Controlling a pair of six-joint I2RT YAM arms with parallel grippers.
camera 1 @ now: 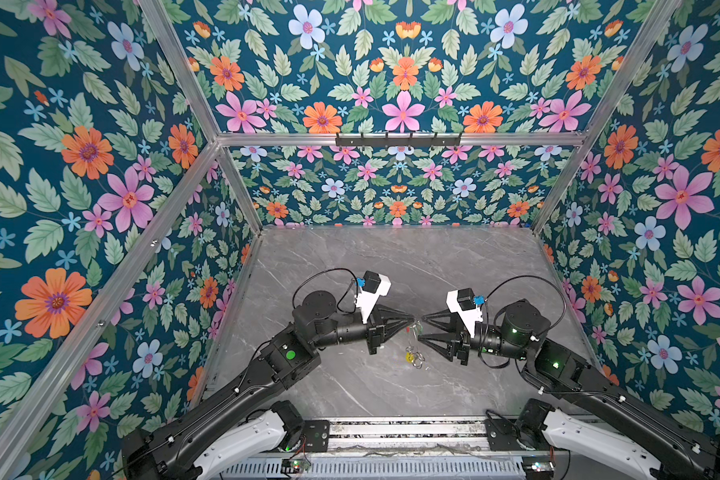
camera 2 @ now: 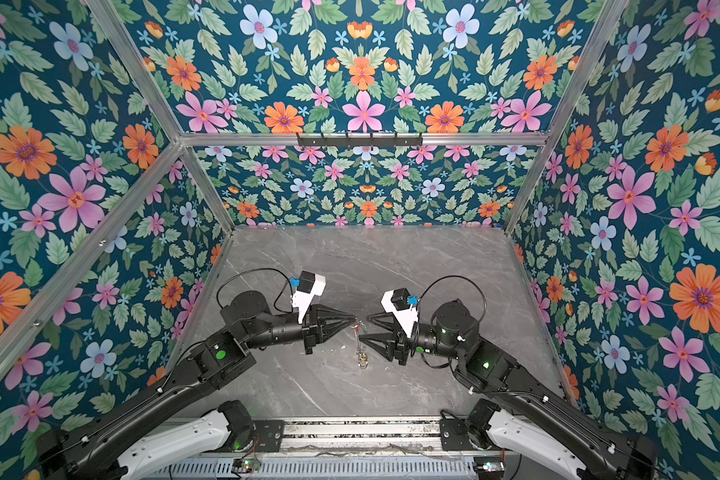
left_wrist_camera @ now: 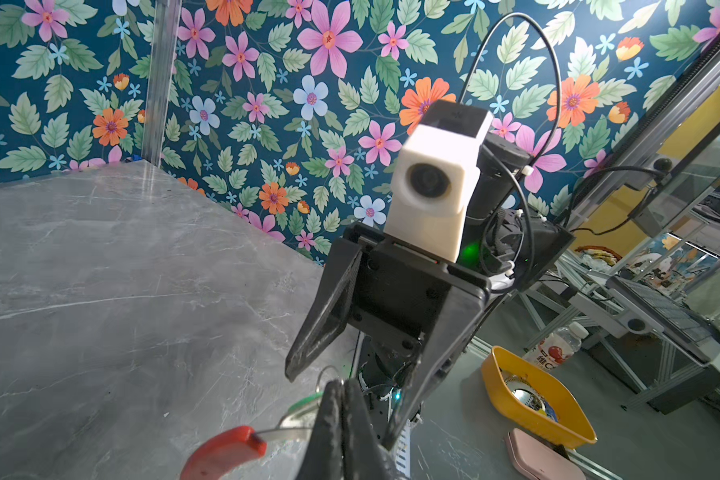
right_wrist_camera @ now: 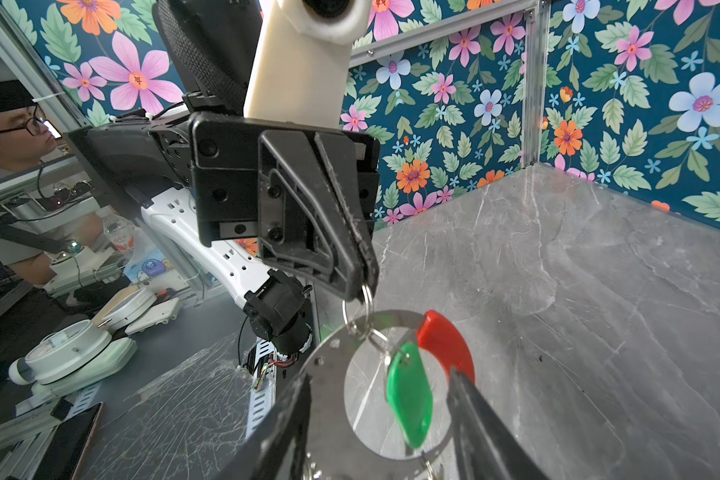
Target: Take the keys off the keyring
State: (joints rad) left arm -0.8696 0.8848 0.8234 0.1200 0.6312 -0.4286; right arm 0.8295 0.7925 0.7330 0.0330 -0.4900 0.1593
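My right gripper will pinch the green tag alone [right_wrist_camera: 409, 396] and pull it off the hoop, because the grey hoop lies around the green tag between its fingers.
In both top views my left gripper [camera 1: 413, 320] [camera 2: 355, 320] is shut on a small loop [right_wrist_camera: 366, 296], and the keyring [camera 2: 358, 341] dangles from that loop above the table. The right wrist view shows its flat grey hoop [right_wrist_camera: 336, 353], the red sleeve [right_wrist_camera: 445, 345] and the green tag [right_wrist_camera: 409, 397] of one of the keys. The yellow tag [camera 1: 409, 356] hangs at the low end. My right gripper [camera 1: 421, 330] [right_wrist_camera: 379, 376] is open, its fingers on either side of the hoop; I cannot tell whether they touch it. In the left wrist view the left gripper [left_wrist_camera: 341, 386] is beside the red sleeve [left_wrist_camera: 221, 453].
The grey marble table [camera 1: 391, 266] is walled in by floral panels on three sides. A black hook rail [camera 1: 398, 140] is fixed high on the back wall. Past the table's edge, a yellow tray [left_wrist_camera: 537, 399] and a bottle [left_wrist_camera: 558, 349] lie outside the cell.
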